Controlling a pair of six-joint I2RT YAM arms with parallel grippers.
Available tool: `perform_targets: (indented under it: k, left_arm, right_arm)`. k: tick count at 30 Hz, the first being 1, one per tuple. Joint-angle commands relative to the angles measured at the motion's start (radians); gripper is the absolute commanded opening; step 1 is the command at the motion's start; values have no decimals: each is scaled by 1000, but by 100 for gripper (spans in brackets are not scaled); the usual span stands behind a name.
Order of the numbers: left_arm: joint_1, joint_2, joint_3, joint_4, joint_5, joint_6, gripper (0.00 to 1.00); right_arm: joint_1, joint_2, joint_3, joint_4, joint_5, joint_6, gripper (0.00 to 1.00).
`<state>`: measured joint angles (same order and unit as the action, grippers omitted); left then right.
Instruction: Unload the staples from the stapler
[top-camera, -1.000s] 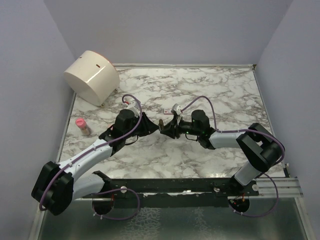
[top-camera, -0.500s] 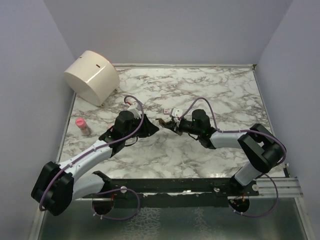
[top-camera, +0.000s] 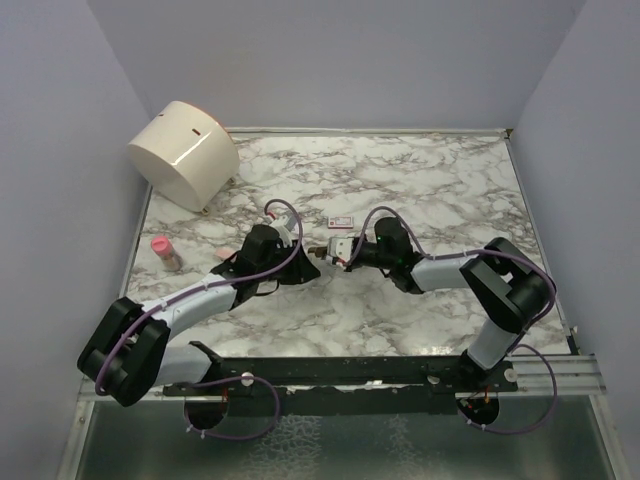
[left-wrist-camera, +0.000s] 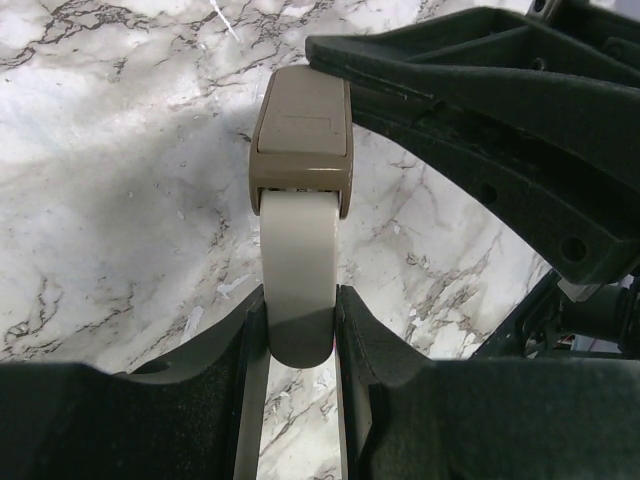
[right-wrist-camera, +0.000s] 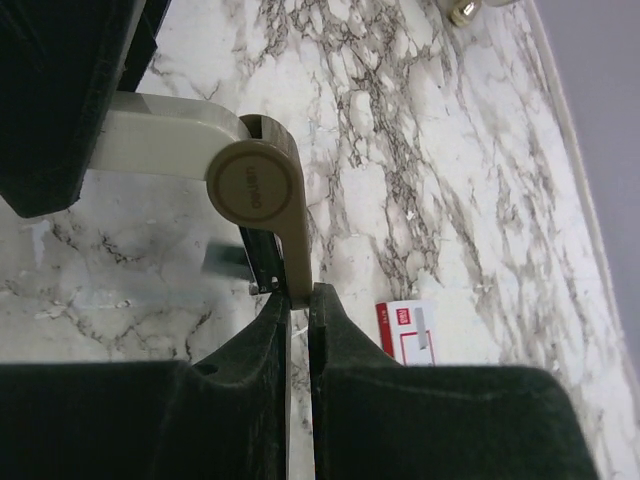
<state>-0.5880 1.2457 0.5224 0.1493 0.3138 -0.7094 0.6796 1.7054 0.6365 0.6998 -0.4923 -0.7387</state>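
Note:
Next, my left gripper lets go of the stapler on the marble (top-camera: 270, 208) between the cream drum and the staple box.
The stapler (top-camera: 323, 247) is tan and cream, held above the marble between both grippers. In the left wrist view my left gripper (left-wrist-camera: 300, 312) is shut on its cream rear end (left-wrist-camera: 298, 250), with the tan cap (left-wrist-camera: 301, 135) pointing away. In the right wrist view my right gripper (right-wrist-camera: 299, 300) is shut on the tip of the tan arm below the round hinge (right-wrist-camera: 250, 190). A dark metal channel (right-wrist-camera: 262, 258) hangs open beside that arm. A loose strip of staples shows as a dark blur, falling beside the channel. In the top view the left gripper (top-camera: 306, 264) and right gripper (top-camera: 340, 250) meet nose to nose.
A small red-and-white staple box (top-camera: 342, 221) lies flat just beyond the grippers, also in the right wrist view (right-wrist-camera: 408, 332). A big cream drum (top-camera: 185, 153) sits at the back left. A small pink-capped bottle (top-camera: 165, 252) stands at the left edge.
Both wrists have turned while holding the stapler. The right forearm has swung left and stretched out lower, and the left arm has reached further right. The stapler stays at about the same spot.

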Motion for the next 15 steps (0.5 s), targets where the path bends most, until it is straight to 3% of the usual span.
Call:
perform_targets:
  k: [1, 7, 15]
  left_arm:
    - [-21, 17, 8, -131, -7, 23, 0]
    - [-64, 31, -24, -124, -118, 49, 0]
    - [-78, 25, 8, -137, -135, 40, 0]
  right_arm:
    - [6, -11, 86, -21, -16, -237, 1]
    - [19, 0, 29, -23, 18, -361, 1]
    - [33, 7, 10, 17, 14, -297, 1]
